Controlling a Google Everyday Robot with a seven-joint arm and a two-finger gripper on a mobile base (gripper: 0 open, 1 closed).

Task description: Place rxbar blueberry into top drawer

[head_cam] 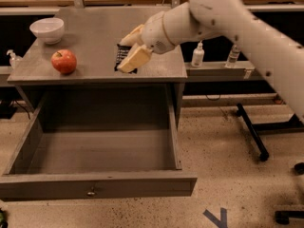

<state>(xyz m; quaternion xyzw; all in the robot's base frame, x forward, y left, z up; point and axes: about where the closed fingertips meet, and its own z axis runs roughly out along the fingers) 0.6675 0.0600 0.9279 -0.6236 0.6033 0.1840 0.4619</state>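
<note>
I should release the rxbar blueberry near the middle of the open top drawer's grey bottom point(117, 146). The bar is still at the counter's front edge.
The rxbar blueberry point(122, 58), a dark flat bar with pale lettering, is above the front edge of the grey counter point(90, 42), right of centre. My gripper point(121, 57) reaches in from the upper right. Its two tan fingers point(137, 58) sit on either side of the bar and are closed on it, above the counter. The top drawer point(95, 186) is pulled out below the counter. It is wide, grey and empty, with a small metal knob point(90, 192) on its front panel.
A red apple point(63, 61) sits on the counter's left front. A white bowl point(47, 29) is at the back left. Small bottles point(197, 55) stand on a shelf to the right, and one point(12, 58) to the left. A black stand leg point(251, 132) lies on the floor at the right.
</note>
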